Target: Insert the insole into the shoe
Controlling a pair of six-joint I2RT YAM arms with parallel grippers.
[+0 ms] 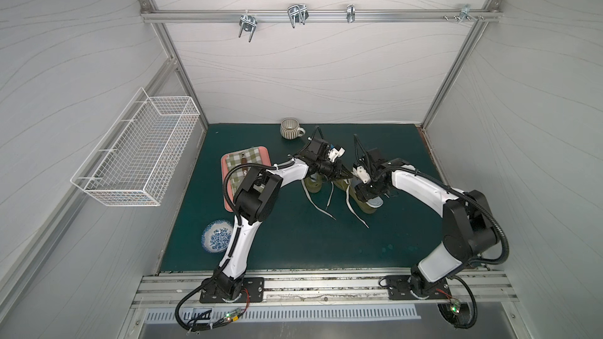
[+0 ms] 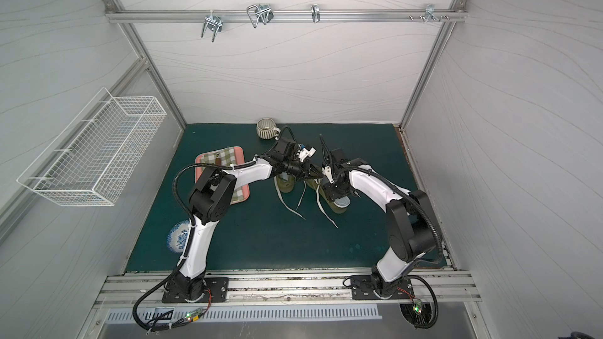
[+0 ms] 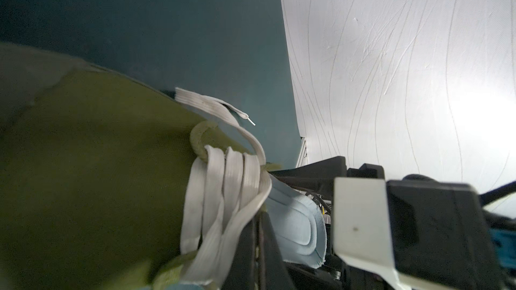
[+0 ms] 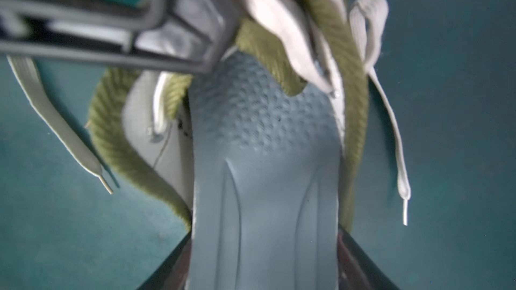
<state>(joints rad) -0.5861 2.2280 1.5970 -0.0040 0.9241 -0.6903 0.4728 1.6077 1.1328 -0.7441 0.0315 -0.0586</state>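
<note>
Next, I slide my right gripper back, pinch the insole nearer its heel end [image 4: 263, 271] and push it in, because the insole's heel end sticks out past the back of the shoe.
An olive shoe [image 1: 368, 210] with white laces lies on the green mat, right of centre in both top views. A light blue insole [image 4: 265, 163] runs toe-first into its opening, and its heel end [image 1: 376, 203] sticks out at the back. My right gripper [image 4: 265, 232] is open, one finger on each side of the insole's heel part. My left gripper [image 3: 261, 235] is shut on the shoe's tongue [image 4: 195, 32] and holds it up from the opening. The insole's toe end is hidden inside the shoe.
A second olive shoe [image 1: 315, 185] stands just left, partly under my left arm. Loose laces [image 1: 321, 210] trail toward the front. A striped mug [image 1: 290, 128] sits at the back, a pink tray [image 1: 228, 171] with checked cloth at left, a blue-patterned bowl [image 1: 217, 234] front left.
</note>
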